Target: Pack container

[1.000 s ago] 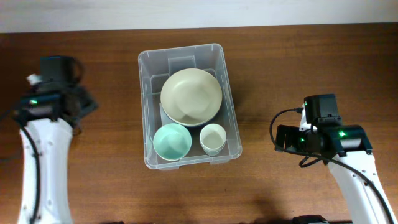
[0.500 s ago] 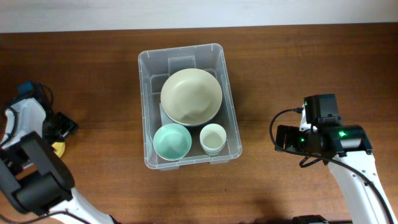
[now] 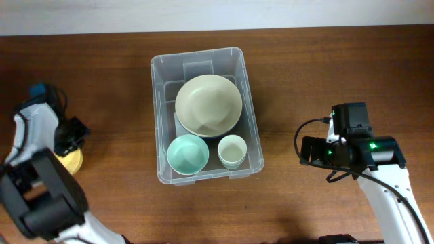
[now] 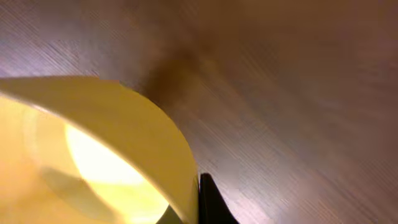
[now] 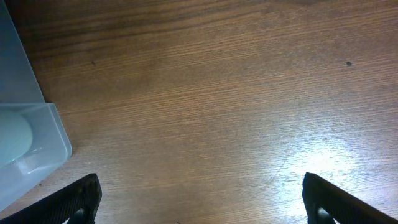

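Note:
The left gripper should release the yellow bowl inside the teal bowl point(image 3: 188, 158), beside the white cup in the clear container.
The clear container point(image 3: 253, 112) stands mid-table holding a cream plate point(image 3: 208, 104), a teal bowl point(image 3: 188, 154) and a white cup point(image 3: 232, 150). At the table's far left my left gripper holds a yellow bowl point(image 3: 70, 161) up off the table, partly hidden under my left arm. In the left wrist view my left gripper point(image 4: 198, 200) is shut on the yellow bowl's point(image 4: 118, 124) rim, one black finger point(image 4: 209, 204) pressed against its outer wall. My right gripper point(image 3: 306, 150) is open over bare wood to the right of the container, its fingertips point(image 5: 79, 198) far apart with nothing between them.
The container's corner point(image 5: 28, 140) shows at the left edge of the right wrist view. The wooden table point(image 3: 305, 74) reaches a pale wall strip at the back. My left arm's elbow point(image 3: 41, 196) fills the lower left corner.
My left arm swung down from the upper left to the yellow bowl at the table's left edge, and its gripper closed on the rim. The right arm has not moved.

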`<state>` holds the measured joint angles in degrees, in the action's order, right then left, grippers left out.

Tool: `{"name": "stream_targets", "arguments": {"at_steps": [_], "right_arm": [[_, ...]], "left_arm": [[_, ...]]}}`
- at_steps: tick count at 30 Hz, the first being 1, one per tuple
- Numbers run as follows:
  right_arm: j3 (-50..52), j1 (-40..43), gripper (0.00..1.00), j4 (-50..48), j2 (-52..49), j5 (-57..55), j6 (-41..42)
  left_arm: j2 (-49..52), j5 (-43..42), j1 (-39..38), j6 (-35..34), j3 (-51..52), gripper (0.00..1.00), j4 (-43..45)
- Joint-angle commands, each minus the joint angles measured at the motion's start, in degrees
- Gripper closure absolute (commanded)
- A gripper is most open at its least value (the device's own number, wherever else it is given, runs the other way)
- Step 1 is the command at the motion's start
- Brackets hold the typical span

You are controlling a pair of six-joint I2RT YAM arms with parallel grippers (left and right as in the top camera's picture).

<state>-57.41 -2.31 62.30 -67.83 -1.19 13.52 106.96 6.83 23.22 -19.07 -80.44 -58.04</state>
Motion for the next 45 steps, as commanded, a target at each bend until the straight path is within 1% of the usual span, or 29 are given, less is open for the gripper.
{"name": "stream_targets", "arguments": {"at_steps": [1, 5, 7, 9, 10, 12, 18, 22, 26, 27, 29, 31, 32, 34, 35, 36, 38, 39, 40, 42, 44, 45], "right_arm": [[0.1, -0.3, 0.01, -0.2, 0.0, 0.1, 0.4], [0.1, -0.3, 0.01, -0.2, 0.0, 0.1, 0.4], [0.1, -0.3, 0.01, -0.2, 0.0, 0.1, 0.4], [0.1, -0.3, 0.01, -0.2, 0.0, 0.1, 0.4], [0.1, -0.3, 0.01, -0.2, 0.0, 0.1, 0.4], [0.1, -0.3, 0.01, -0.2, 0.0, 0.1, 0.4], [0.1, -0.3, 0.01, 0.0, 0.0, 0.2, 0.4], [0.1, -0.3, 0.01, 0.1, 0.0, 0.2, 0.4], [0.1, -0.3, 0.01, 0.1, 0.0, 0.1, 0.4], [0.1, -0.3, 0.01, 0.1, 0.0, 0.1, 0.4], [0.1, -0.3, 0.01, 0.1, 0.0, 0.1, 0.4], [0.1, -0.3, 0.01, 0.1, 0.0, 0.1, 0.4], [0.1, -0.3, 0.01, 0.1, 0.0, 0.1, 0.4], [0.1, -0.3, 0.01, 0.1, 0.0, 0.1, 0.4], [0.1, -0.3, 0.01, 0.1, 0.0, 0.1, 0.4], [0.1, -0.3, 0.01, 0.0, 0.0, 0.1, 0.4], [0.1, -0.3, 0.01, 0.0, 0.0, 0.1, 0.4], [0.1, -0.3, 0.01, -0.5, 0.0, 0.1, 0.4], [0.1, -0.3, 0.01, -1.5, 0.0, 0.1, 0.4], [0.1, -0.3, 0.01, -3.6, 0.0, 0.1, 0.4], [-0.4, -0.3, 0.01, -6.2, -0.1, 0.2, 0.4], [-0.7, -0.3, 0.01, -7.6, -0.1, 0.6, 0.0]], "left_arm": [[-13.0, -1.9, -6.5, -0.2, -0.3, 0.99, -1.2], [-23.5, -1.9, -17.2, -1.2, -0.3, 0.99, -1.6], [-28.2, -1.4, -28.0, -3.3, -0.3, 0.99, -1.6], [-28.7, -1.4, -33.9, -4.1, -0.3, 0.99, -1.6], [-28.3, -1.3, -38.2, -4.1, -0.3, 0.99, -1.5], [-27.0, -1.1, -42.7, -4.1, -0.2, 0.99, -1.6], [-20.3, -1.4, -52.1, -5.0, -0.2, 0.99, -1.6], [-15.0, -2.2, -55.5, -7.7, -0.2, 0.99, -2.1], [-10.2, -6.2, -56.8, -7.7, -0.2, 0.99, -2.8], [-9.3, -7.6, -56.8, -7.7, -0.2, 0.96, -3.3], [-7.7, -10.3, -56.8, -7.7, -0.2, 0.83, -4.5], [-6.5, -12.5, -56.8, -7.7, -0.2, 0.82, -5.5], [-6.3, -13.2, -56.8, -7.7, -0.2, 0.79, -5.7], [-6.2, -13.1, -56.8, -7.7, -0.2, 0.66, -5.9], [-6.4, -13.0, -56.8, -7.7, -0.3, 0.61, -5.9], [-6.6, -12.8, -56.7, -7.7, -0.4, 0.58, -5.9], [-7.4, -10.7, -56.3, -7.6, -0.9, 0.58, -5.9], [-9.2, -6.2, -55.9, -7.6, -2.0, 0.55, -6.1], [-11.8, -1.2, -55.1, -7.6, -3.1, 0.51, -6.0], [-15.0, 3.8, -53.4, -7.6, -3.9, 0.39, -5.2], [-18.0, 6.8, -50.6, -7.6, -4.1, 0.29, -3.6], [-19.3, 7.2, -48.8, -7.2, -4.1, 0.26, -2.7]]}}
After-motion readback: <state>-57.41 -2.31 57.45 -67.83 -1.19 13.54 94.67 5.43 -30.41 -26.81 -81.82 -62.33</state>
